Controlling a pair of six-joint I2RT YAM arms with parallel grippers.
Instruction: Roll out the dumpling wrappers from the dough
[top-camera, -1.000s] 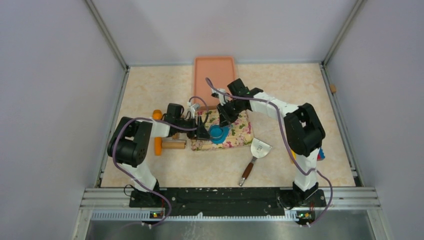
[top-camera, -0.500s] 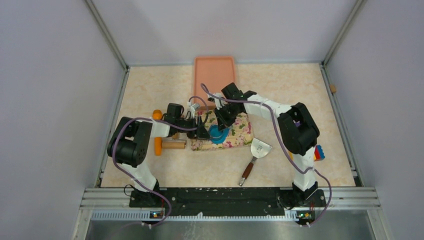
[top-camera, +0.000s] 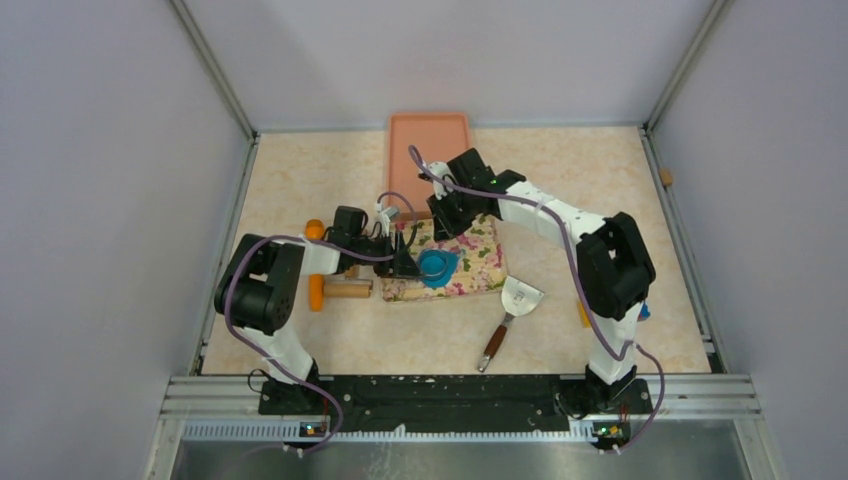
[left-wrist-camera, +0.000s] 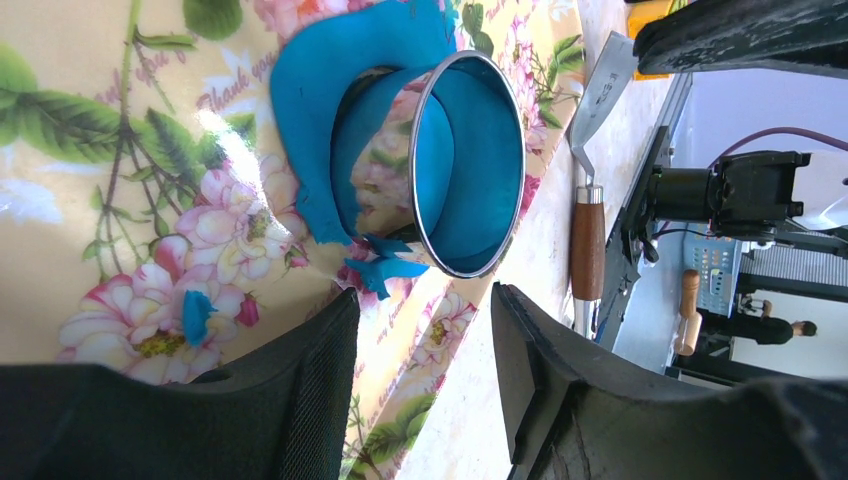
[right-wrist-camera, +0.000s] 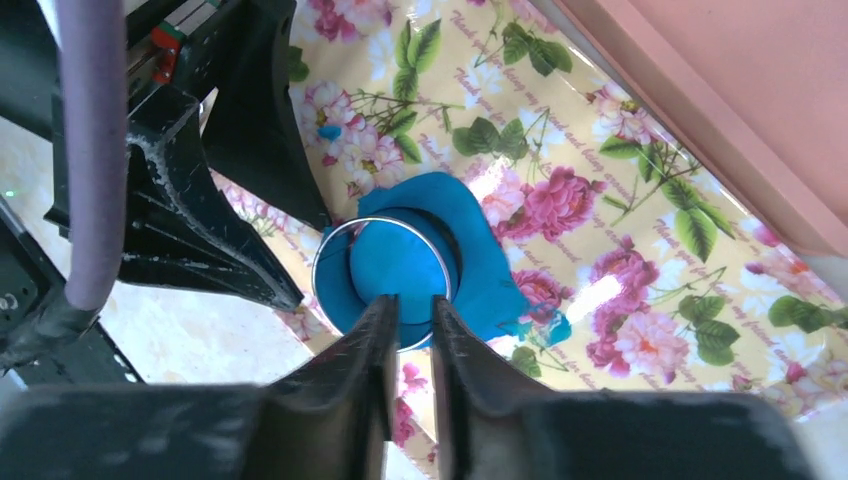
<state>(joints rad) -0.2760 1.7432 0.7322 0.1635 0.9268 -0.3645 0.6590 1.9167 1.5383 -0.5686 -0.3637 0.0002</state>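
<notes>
The ring cutter is around the wrapper and my right gripper's fingers are almost closed. They should open, pinch the ring cutter's rim (right-wrist-camera: 447, 282) and lift it clear.
The dough (left-wrist-camera: 310, 120) is a ragged bright blue sheet with a round cut in it, lying on the floral mat (left-wrist-camera: 110, 200). A metal ring cutter (left-wrist-camera: 470, 165) stands upright, pressed into the dough, with a round blue dumpling wrapper (right-wrist-camera: 400, 255) inside it. My left gripper (left-wrist-camera: 425, 300) stands open just left of the ring, with only mat edge and table between its fingers. Over the ring's far side hovers my right gripper (right-wrist-camera: 412, 300), shut to a thin slit and holding nothing. In the top view the ring cutter (top-camera: 437, 265) lies between the left gripper (top-camera: 405, 258) and the right gripper (top-camera: 450, 215).
A pink tray (top-camera: 430, 150) lies behind the mat. An orange-handled rolling pin (top-camera: 316, 262) and a wooden roller (top-camera: 347, 290) are left of the mat. A wooden-handled scraper (top-camera: 510, 305) lies to its front right. Small blue crumbs (left-wrist-camera: 195, 312) dot the mat.
My right gripper rose a little and drew back toward the tray, and its elbow swung right. The left arm and the ring stayed in place.
</notes>
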